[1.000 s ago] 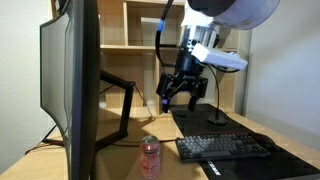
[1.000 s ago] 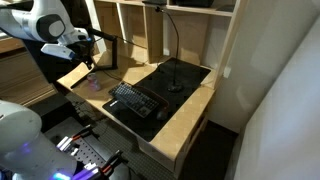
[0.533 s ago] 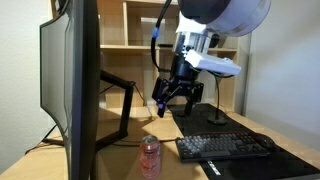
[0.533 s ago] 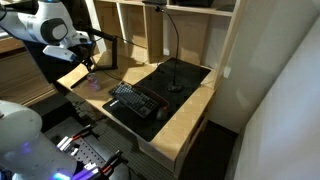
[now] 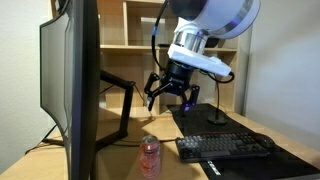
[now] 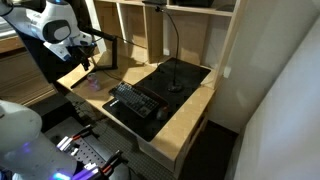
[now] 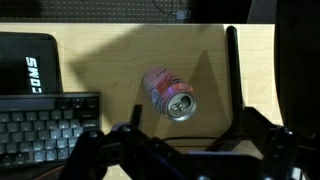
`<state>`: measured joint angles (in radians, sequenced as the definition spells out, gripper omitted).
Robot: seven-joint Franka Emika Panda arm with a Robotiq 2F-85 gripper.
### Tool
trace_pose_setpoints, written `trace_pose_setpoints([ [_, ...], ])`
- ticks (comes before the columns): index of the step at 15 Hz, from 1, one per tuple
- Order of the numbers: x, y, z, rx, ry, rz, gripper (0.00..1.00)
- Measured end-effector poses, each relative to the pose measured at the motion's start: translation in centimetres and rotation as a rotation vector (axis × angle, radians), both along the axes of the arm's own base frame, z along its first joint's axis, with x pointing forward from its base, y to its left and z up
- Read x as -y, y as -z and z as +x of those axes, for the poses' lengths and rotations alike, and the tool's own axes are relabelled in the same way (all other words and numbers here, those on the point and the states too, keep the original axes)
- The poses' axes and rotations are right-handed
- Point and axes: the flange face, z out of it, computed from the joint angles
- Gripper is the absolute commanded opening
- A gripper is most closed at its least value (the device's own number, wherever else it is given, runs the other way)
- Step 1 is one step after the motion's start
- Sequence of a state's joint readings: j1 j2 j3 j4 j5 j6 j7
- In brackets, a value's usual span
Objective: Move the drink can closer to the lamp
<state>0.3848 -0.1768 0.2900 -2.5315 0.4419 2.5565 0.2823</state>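
Note:
My gripper should come down over the drink can next. It should then close around its upper end (image 5: 150, 145) (image 7: 178, 101), just under the can's silvery top.
The drink can (image 5: 150, 157), slim and pink-red with a silvery top, stands upright on the wooden desk between the monitor and the keyboard. In the wrist view the drink can (image 7: 168, 92) shows from above, just ahead of my jaws. My gripper (image 5: 168, 97) hangs well above the can, open and empty; it also shows in the wrist view (image 7: 185, 150) and in an exterior view (image 6: 88, 62). The lamp (image 5: 217, 118), a thin black gooseneck on a round base, stands on the black mat behind the keyboard; its base also shows in an exterior view (image 6: 175, 87).
A large monitor (image 5: 75, 85) on a black arm (image 5: 122, 92) stands close to the can. A black keyboard (image 5: 225, 147) lies on a black desk mat (image 6: 170, 75); in the wrist view the keyboard (image 7: 45, 125) is left of the can. Wooden shelves (image 5: 125, 25) back the desk.
My gripper has moved sideways away from the lamp toward the monitor arm and turned, so that it now hangs more nearly over the can. The can has not moved.

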Motion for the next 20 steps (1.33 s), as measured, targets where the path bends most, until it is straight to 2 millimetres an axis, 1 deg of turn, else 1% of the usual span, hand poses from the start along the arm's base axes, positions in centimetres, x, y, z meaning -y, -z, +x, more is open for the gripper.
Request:
trace_pose_setpoints([
  [3, -0.1, -0.1, 0.1, -0.003, 0.010, 0.002, 1.00],
  [5, -0.1, 0.1, -0.2, -0.039, 0.031, -0.003, 1.00],
  [8, -0.4, 0.0, -0.4, -0.088, 0.127, 0.049, 1.00],
  [11, -0.7, -0.2, -0.5, -0.143, 0.267, 0.080, 1.00],
  [14, -1.0, -0.4, -0.6, -0.159, 0.306, 0.090, 1.00],
  [16, -0.4, 0.2, -0.7, -0.199, 0.321, 0.027, 1.00],
  [17, 0.0, 0.0, -0.4, -0.206, 0.345, 0.025, 1.00],
  [18, 0.5, -0.8, -0.1, -0.204, 0.370, 0.043, 1.00],
  [20, 1.6, -3.7, 0.1, -0.194, 0.409, 0.097, 1.00],
])
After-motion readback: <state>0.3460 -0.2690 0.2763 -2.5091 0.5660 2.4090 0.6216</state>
